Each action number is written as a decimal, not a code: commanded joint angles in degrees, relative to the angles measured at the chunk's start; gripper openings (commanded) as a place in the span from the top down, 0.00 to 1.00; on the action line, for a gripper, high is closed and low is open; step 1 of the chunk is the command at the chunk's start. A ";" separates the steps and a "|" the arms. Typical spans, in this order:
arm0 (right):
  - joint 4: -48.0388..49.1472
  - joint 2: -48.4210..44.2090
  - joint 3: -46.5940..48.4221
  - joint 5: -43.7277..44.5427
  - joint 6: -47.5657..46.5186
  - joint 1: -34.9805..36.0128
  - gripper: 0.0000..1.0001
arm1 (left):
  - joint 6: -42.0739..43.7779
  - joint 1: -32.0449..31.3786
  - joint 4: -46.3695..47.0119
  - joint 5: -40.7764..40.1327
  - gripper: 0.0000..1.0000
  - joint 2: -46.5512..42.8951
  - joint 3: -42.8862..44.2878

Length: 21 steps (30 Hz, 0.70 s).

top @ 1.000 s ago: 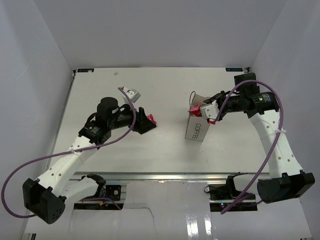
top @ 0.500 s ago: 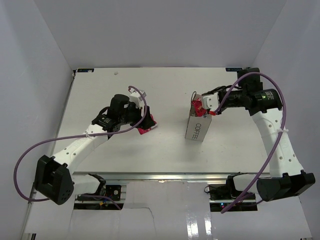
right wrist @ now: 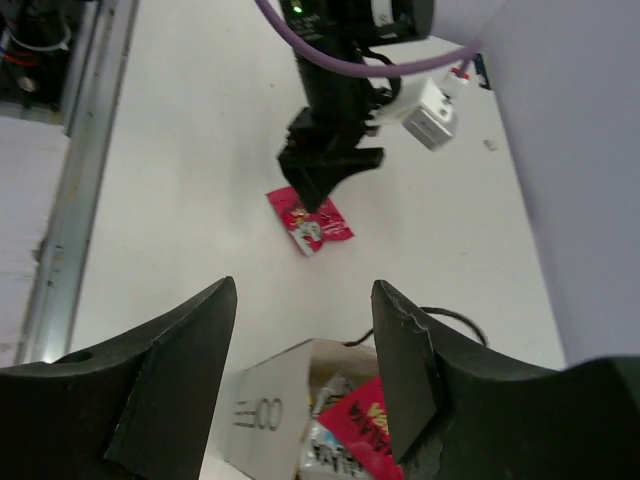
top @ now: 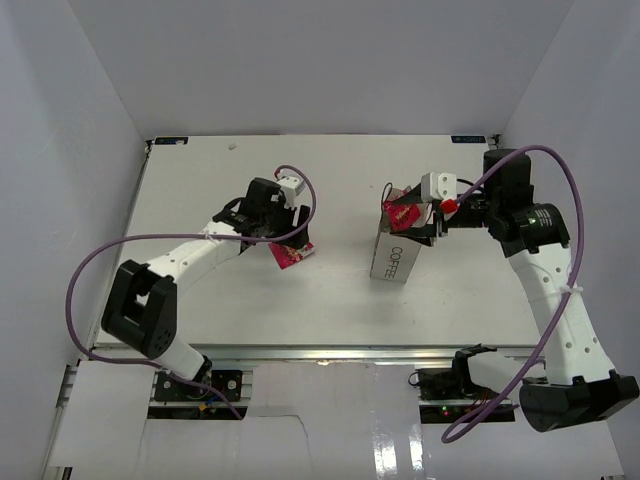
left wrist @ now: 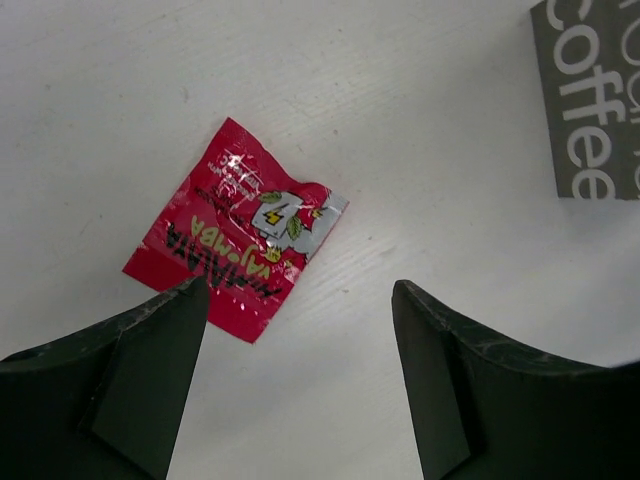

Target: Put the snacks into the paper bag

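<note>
The robot's left gripper will close on the silver end (top: 304,251) (left wrist: 312,223) of the red packet that lies on the table, the end toward the paper bag.
One red snack packet (left wrist: 235,245) lies flat on the white table, also seen as the red packet (top: 292,255). My left gripper (left wrist: 298,290) hovers just above and beside it, open, with nothing between its fingers. The white paper bag (top: 393,256) marked "COFFEE" stands at mid-table. Another red packet (right wrist: 368,425) sticks out of the bag's mouth on top of other wrapped snacks. My right gripper (right wrist: 305,290) hangs above the bag's opening (right wrist: 262,405), open, with its jaws wide apart and the packet lying below them.
The bag's dark handle loop (right wrist: 450,322) lies over its far rim. The left arm's purple cable (top: 90,270) arcs over the table's left side. White walls close in the table on three sides.
My right gripper has opened and let go of the red packet, which now rests in the bag's mouth. My left arm came down toward the red packet on the table.
</note>
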 commanded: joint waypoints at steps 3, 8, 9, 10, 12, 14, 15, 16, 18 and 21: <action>7.14 -3.38 -6.37 -4.50 14.04 -0.30 0.36 | 2.06 -1.21 -0.40 -6.31 0.15 7.47 7.20; 10.22 -5.40 -9.62 -1.24 17.47 -0.38 0.33 | -3.47 -6.74 -2.68 -17.04 0.15 15.99 14.14; 10.83 -5.75 -10.06 -0.20 18.95 -0.39 0.32 | -5.83 -8.58 -3.47 -21.15 0.16 17.31 15.02; 11.71 -5.76 -10.59 0.25 19.58 -0.47 0.32 | -7.59 -9.38 -6.00 -24.06 0.16 20.11 17.38; 11.89 -6.11 -10.86 0.95 20.11 -0.73 0.32 | -13.21 -10.62 -9.17 -28.55 0.19 22.85 19.94; 12.07 -6.19 -11.21 1.04 20.29 -0.82 0.31 | -17.17 -11.06 -13.57 -34.00 0.25 26.01 22.84; 12.15 -6.28 -11.38 1.05 20.37 -0.91 0.31 | -20.41 -11.15 -14.80 -35.41 0.28 26.64 23.64; 12.16 -6.28 -11.47 1.05 20.46 -0.91 0.31 | -22.09 -11.24 -17.08 -38.30 0.32 27.34 24.52; 12.51 -6.37 -11.91 0.87 20.81 -1.00 0.31 | -24.47 -11.50 -18.76 -40.52 0.33 28.66 26.71; 12.86 -6.55 -12.35 0.70 21.25 -1.26 0.31 | -26.59 -12.03 -20.79 -43.16 0.34 29.89 28.82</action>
